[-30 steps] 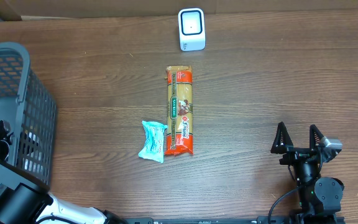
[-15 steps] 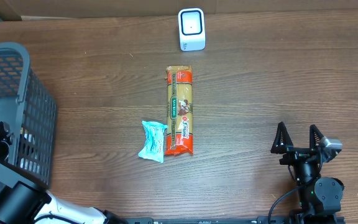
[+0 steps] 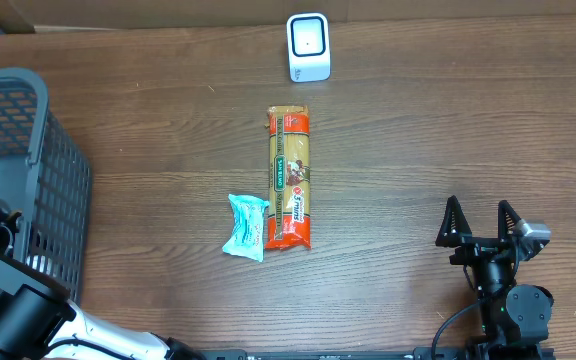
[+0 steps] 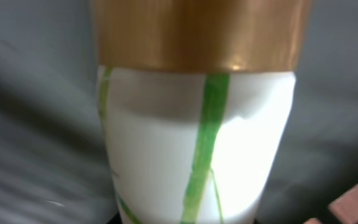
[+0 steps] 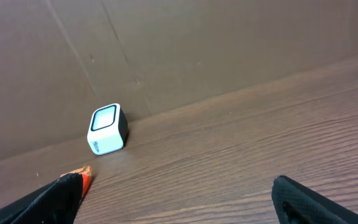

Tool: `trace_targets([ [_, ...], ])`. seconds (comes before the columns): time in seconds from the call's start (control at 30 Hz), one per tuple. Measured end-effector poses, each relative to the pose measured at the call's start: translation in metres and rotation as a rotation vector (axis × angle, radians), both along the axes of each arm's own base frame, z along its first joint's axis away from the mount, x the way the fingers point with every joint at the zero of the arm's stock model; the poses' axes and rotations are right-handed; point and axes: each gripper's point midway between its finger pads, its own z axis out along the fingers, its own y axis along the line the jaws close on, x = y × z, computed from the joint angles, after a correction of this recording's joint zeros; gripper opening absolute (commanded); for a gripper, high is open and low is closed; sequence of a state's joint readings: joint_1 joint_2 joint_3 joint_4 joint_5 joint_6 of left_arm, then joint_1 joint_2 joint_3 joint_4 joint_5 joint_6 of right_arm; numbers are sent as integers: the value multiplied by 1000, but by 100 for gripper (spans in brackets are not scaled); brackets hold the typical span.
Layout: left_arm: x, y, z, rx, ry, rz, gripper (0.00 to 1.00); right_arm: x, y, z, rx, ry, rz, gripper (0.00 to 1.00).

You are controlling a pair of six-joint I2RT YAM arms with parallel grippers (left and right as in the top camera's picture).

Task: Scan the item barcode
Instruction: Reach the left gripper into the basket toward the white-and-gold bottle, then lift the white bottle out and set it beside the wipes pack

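Note:
The robot's left gripper needs to set the white tube down on the table (image 3: 215,216) next to the teal packet, toward the grey basket.
A white tube (image 4: 191,155) with green stripes and a gold cap (image 4: 197,31) fills the left wrist view. My left gripper (image 4: 188,219) is down inside the grey basket (image 3: 28,90), and its jaws sit tight against the tube's lower end, shut on it. Only dark slivers of the fingers show beside the tube. The white barcode scanner (image 3: 308,47) stands at the table's far edge, also seen by the right wrist camera (image 5: 107,129). My right gripper (image 3: 482,222) rests open near the front right, holding nothing (image 5: 179,199).
An orange and tan pasta pack (image 3: 290,180) lies lengthwise mid-table, with a small teal packet (image 3: 245,227) at its lower left. The pack's orange corner (image 5: 84,177) shows by my right gripper's left finger. A cardboard wall backs the table.
The left arm has risen slightly by the basket. The right arm and the items on the table have not moved.

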State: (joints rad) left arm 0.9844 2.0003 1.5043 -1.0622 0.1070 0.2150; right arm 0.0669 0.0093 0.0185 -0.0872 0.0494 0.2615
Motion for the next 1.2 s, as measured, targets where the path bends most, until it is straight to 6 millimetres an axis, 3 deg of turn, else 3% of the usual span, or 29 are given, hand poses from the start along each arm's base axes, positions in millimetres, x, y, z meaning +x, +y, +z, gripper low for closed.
trace_targets([
  [0.13,19,16,36,58,-31,-11,4,0,0,0,0,0,0,100],
  [0.33,77,38,117,250,-165,-83,4,0,0,0,0,0,0,100],
  [0.6,150,19,229,451,-386,-147,4,0,0,0,0,0,0,100],
  [0.77,173,-7,291,485,-560,-136,4,0,0,0,0,0,0,100],
  [0.9,171,-42,348,438,-754,-153,4,0,0,0,0,0,1,100],
  [1.03,151,-99,411,359,-965,-249,4,0,0,0,0,0,0,100],
  [1.13,124,-164,444,260,-1068,-367,4,0,0,0,0,0,0,100],
  [1.2,107,-205,448,185,-1074,-438,4,0,0,0,0,0,0,100],
])
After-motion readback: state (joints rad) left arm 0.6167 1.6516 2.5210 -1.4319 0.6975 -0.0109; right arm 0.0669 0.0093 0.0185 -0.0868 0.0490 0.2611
